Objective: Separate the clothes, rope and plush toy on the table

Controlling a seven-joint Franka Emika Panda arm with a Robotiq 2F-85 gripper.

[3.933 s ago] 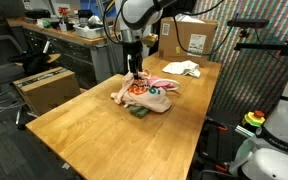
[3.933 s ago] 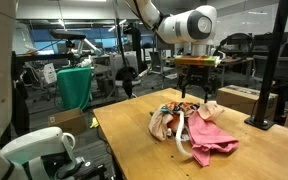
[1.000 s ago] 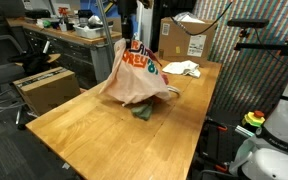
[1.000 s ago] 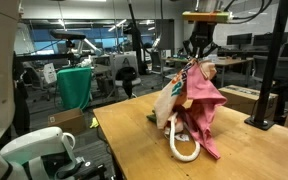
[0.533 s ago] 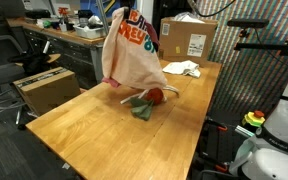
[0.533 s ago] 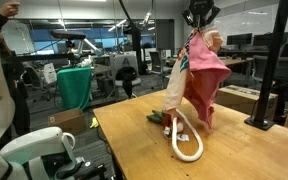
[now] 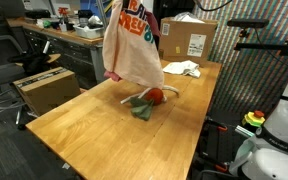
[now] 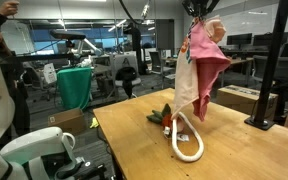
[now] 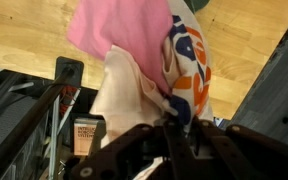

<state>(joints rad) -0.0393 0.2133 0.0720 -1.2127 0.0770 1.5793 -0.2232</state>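
Note:
Next, I let go of the bundle of clothes on the tabletop [image 7: 98, 99] between the white rope and the nearer box.
My gripper [image 8: 198, 10] is shut on a bundle of clothes [image 8: 199, 62] and holds it high above the table [image 8: 134, 150]. The bundle hangs free: a pink piece and a cream piece with orange and blue print [image 7: 132, 45]. In the wrist view the clothes [image 9: 134, 60] are pinched between the fingertips of the gripper [image 9: 172, 128]. A white rope [image 8: 187, 143] lies looped on the table below. Next to it lies the plush toy [image 7: 155, 96], red with a green part [image 7: 141, 111].
A cardboard box [image 7: 189, 38] and a crumpled white cloth [image 7: 182, 68] sit at the far end of the table. Another box [image 7: 44, 86] stands beside the table. A black stand [image 8: 271, 95] rises by one table corner. A white robot body [image 7: 282, 125] is nearby.
The gripper has risen further with the clothes, which now hang clear of the table. The rope and plush toy stay behind on the tabletop.

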